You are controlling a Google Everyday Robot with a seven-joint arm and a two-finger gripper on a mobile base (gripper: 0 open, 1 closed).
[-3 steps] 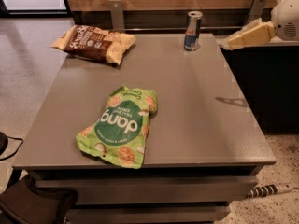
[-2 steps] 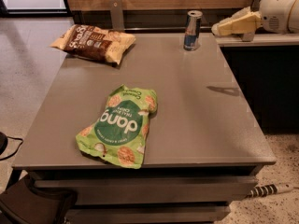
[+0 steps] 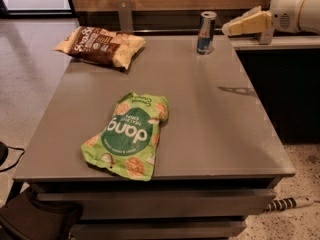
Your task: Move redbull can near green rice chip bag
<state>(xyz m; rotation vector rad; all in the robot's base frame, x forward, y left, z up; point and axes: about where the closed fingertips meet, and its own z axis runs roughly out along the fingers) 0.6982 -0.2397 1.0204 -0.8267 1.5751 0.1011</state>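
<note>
Next, I grip the redbull can's middle [image 3: 206, 32], keeping it upright for lifting.
The redbull can [image 3: 205, 32] stands upright at the far edge of the grey table [image 3: 200, 129], right of centre. The green rice chip bag [image 3: 128, 134] lies flat near the table's front, left of centre, well apart from the can. My gripper [image 3: 227, 29] reaches in from the upper right, above the table's far right corner. Its cream fingertips point left, a short way right of the can and not touching it.
A brown-and-cream snack bag [image 3: 100, 45] lies at the table's far left corner. A wooden wall panel and a metal bracket [image 3: 124, 14] run behind the table. A dark counter [image 3: 280, 84] stands to the right. A power strip [image 3: 290, 202] lies on the floor.
My gripper has moved left, from beyond the table's right edge toward the redbull can. The can and both bags have not moved.
</note>
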